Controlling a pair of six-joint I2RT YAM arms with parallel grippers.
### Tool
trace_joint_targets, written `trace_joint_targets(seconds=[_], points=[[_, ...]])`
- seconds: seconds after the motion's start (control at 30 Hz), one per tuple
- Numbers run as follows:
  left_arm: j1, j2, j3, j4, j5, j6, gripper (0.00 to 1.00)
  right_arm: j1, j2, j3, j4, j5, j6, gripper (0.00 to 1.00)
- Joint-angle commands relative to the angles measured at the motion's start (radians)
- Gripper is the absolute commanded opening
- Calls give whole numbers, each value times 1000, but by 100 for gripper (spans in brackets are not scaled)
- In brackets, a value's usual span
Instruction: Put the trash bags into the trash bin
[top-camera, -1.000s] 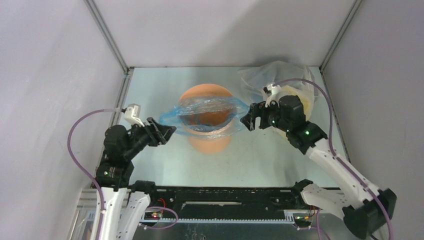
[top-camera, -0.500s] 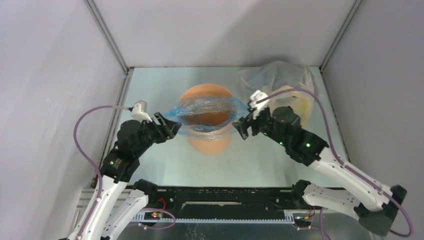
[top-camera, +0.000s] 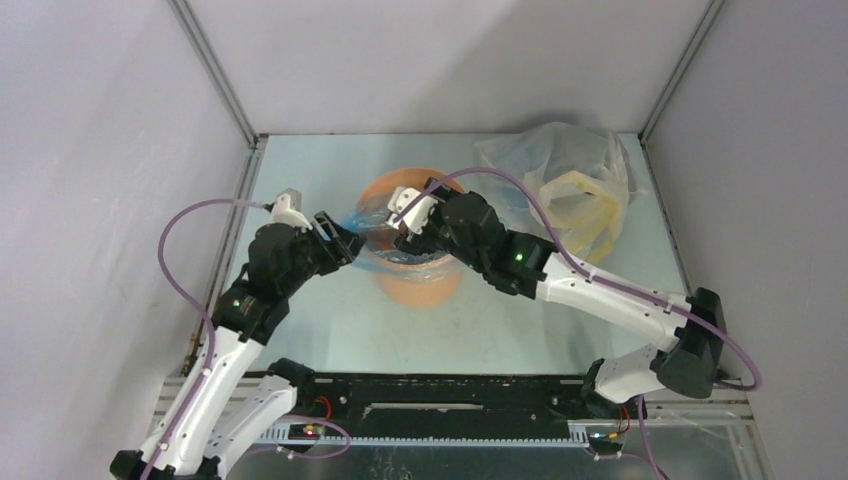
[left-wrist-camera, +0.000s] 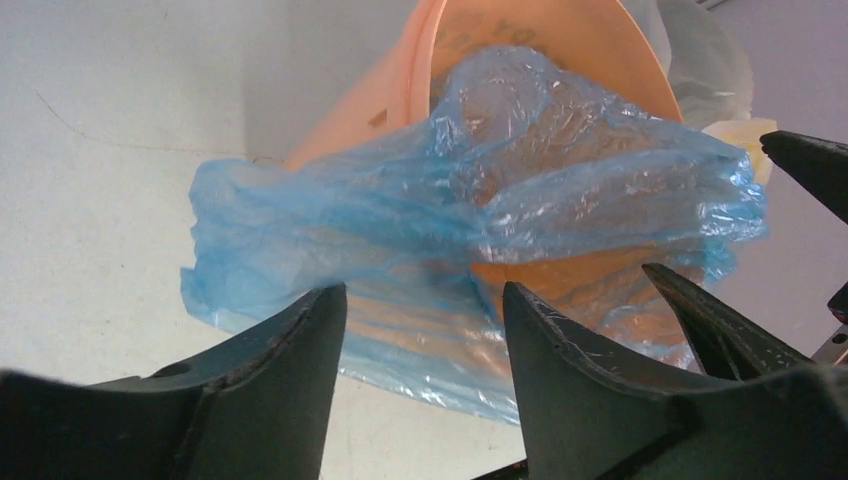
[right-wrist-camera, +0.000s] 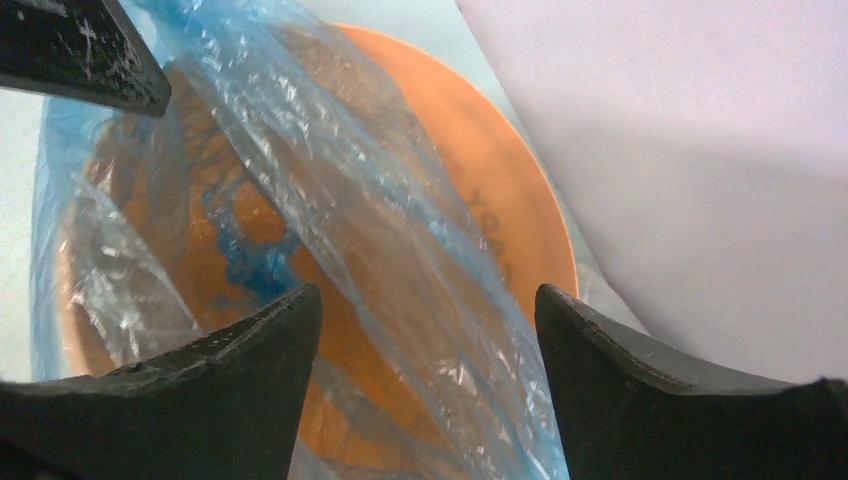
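Next, I pinch the trash bag's edge with my right gripper, since it stretches across the trash bin's opening, and pull it over the trash bin's far rim (top-camera: 408, 171).
The orange trash bin (top-camera: 417, 290) stands mid-table. The light-blue trash bag (top-camera: 372, 238) lies crumpled across its opening and hangs over its left rim. My left gripper (top-camera: 343, 246) is open at the bin's left side. In the left wrist view the bag (left-wrist-camera: 450, 210) lies just past my spread left gripper (left-wrist-camera: 420, 300), in front of the bin (left-wrist-camera: 600, 60). My right gripper (top-camera: 405, 226) is open over the bin's mouth. In the right wrist view the bag (right-wrist-camera: 340, 200) stretches across the bin (right-wrist-camera: 505, 210) below my right gripper (right-wrist-camera: 428, 300). Neither gripper pinches the film.
A large clear plastic sack with pale yellow contents (top-camera: 575, 185) sits at the back right, next to the bin. Enclosure walls and metal posts close the table at the back and on both sides. The arms' base rail (top-camera: 440, 410) runs along the near edge.
My right arm has swung left from the bin's right side to above its opening. My left gripper has moved closer to the bin. The bag still lies stretched across the bin.
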Motion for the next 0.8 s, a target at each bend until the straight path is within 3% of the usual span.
trace_joint_targets(seconds=[0.0,0.33,0.5,0.6,0.67,0.77], points=[[-6,43,51,36,-17,25,64,-18,43,96,12,-3,-66,78],[36,94,83,30,30,64,55,-77,124,204,-95,-146,-87,68],[56,123,92,29,65,96,45,-122,149,254,-122,-211,-52,30],[61,147,101,25,81,112,45,-159,154,280,-122,-260,-6,15],[61,159,106,24,83,117,45,-190,163,305,-139,-323,34,19],[62,165,112,21,83,121,45,-216,173,341,-197,-372,47,42]])
